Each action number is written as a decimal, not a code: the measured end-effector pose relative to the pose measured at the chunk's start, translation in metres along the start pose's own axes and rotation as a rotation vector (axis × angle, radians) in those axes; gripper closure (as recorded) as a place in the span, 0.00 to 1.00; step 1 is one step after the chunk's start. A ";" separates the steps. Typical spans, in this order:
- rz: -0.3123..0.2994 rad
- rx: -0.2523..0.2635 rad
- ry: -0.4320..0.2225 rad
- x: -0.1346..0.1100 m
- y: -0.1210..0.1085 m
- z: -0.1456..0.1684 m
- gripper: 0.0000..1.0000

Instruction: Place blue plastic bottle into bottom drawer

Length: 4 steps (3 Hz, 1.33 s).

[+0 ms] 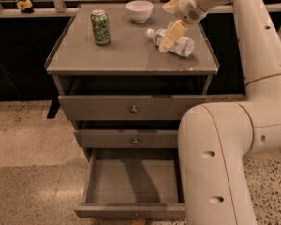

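Observation:
My gripper is going to grab the blue plastic bottle around the middle of its body [173, 43], well away from its white cap.
The blue plastic bottle [180, 45] lies on its side on the cabinet top at the right, white cap pointing left. My gripper [169, 26] hangs just above and behind it, open. One yellowish finger [172, 35] reaches down in front of the bottle's middle and the other sits higher, near the back edge. The bottle is not held. The bottom drawer [131, 211] is pulled out below, and its inside looks empty.
A green patterned can [100, 27] stands at the left of the cabinet top [107, 55]. A white bowl [139, 11] sits at the back middle. The two upper drawers are nearly shut. My large white arm fills the right side, beside the open drawer.

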State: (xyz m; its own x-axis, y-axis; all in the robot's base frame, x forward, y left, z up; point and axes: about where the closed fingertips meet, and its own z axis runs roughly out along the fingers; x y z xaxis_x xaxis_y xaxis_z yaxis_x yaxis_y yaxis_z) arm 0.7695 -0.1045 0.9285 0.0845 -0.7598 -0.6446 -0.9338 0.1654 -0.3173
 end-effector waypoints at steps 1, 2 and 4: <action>0.018 -0.013 0.119 0.024 -0.003 0.028 0.00; 0.090 -0.007 0.057 0.071 -0.007 0.053 0.00; 0.084 -0.024 0.101 0.068 -0.006 0.062 0.00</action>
State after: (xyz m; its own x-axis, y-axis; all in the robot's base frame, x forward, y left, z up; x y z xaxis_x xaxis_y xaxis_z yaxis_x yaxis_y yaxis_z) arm 0.8021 -0.1180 0.8432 -0.0288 -0.8033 -0.5949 -0.9442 0.2172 -0.2476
